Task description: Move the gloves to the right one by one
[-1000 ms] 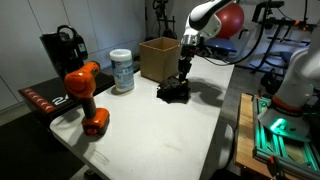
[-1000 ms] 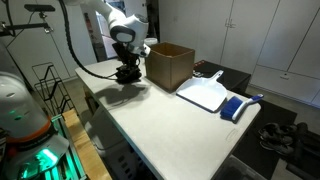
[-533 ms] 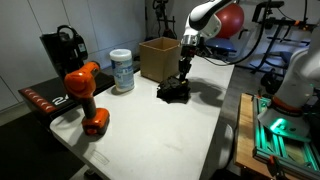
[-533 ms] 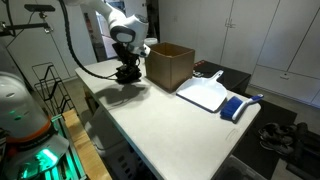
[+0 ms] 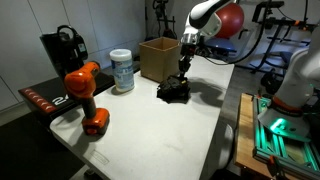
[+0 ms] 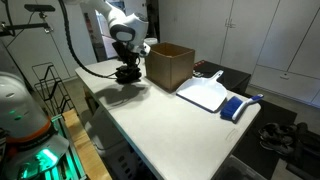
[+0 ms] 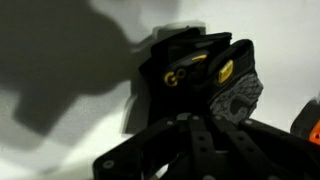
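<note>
I should use my gripper to let go of the black glove on the bare white table (image 5: 205, 77) beside the pile, away from the orange drill.
A pile of black gloves (image 5: 173, 92) with yellow logos and a grey patch lies on the white table, next to a cardboard box; it shows in both exterior views (image 6: 127, 73). My gripper (image 5: 181, 78) closes on the pile (image 6: 126, 66). In the wrist view the gloves (image 7: 200, 70) fill the middle, and my gripper (image 7: 195, 118) has its dark fingers drawn together on the top glove. The fingertips are buried in the black fabric. I cannot separate the single gloves in the pile.
An open cardboard box (image 5: 158, 57) stands right behind the gloves (image 6: 170, 66). A white wipes tub (image 5: 122, 71), an orange drill (image 5: 85, 95) and a black machine (image 5: 60, 50) stand along one side. A white dustpan (image 6: 205, 95) and a blue object (image 6: 235, 108) lie beyond the box.
</note>
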Robot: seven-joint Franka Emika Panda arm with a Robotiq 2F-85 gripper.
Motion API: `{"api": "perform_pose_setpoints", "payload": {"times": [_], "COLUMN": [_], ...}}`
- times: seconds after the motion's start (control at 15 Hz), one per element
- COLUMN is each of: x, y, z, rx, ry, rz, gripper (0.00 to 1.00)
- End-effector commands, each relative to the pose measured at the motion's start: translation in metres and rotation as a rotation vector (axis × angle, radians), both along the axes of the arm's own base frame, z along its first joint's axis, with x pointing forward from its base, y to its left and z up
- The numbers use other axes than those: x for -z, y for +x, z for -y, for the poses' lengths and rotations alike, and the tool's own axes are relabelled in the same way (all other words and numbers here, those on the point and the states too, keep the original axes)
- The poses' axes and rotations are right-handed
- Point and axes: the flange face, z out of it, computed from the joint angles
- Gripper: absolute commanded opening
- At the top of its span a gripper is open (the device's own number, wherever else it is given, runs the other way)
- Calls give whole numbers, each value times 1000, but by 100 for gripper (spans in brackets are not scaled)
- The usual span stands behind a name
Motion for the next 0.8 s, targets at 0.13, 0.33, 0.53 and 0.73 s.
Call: {"api": "perform_pose_setpoints", "payload": {"times": [0.13,0.33,0.53,0.73], "x": [-52,-72,-89,-108], "y": [-15,-30,-45,-59], "z": [-10,1,33,65], "rx": [-101,-120,-90,-74], "ry": [115,94,43,68], "rz": [136,110,163,262], "gripper": [1,1,1,1]}}
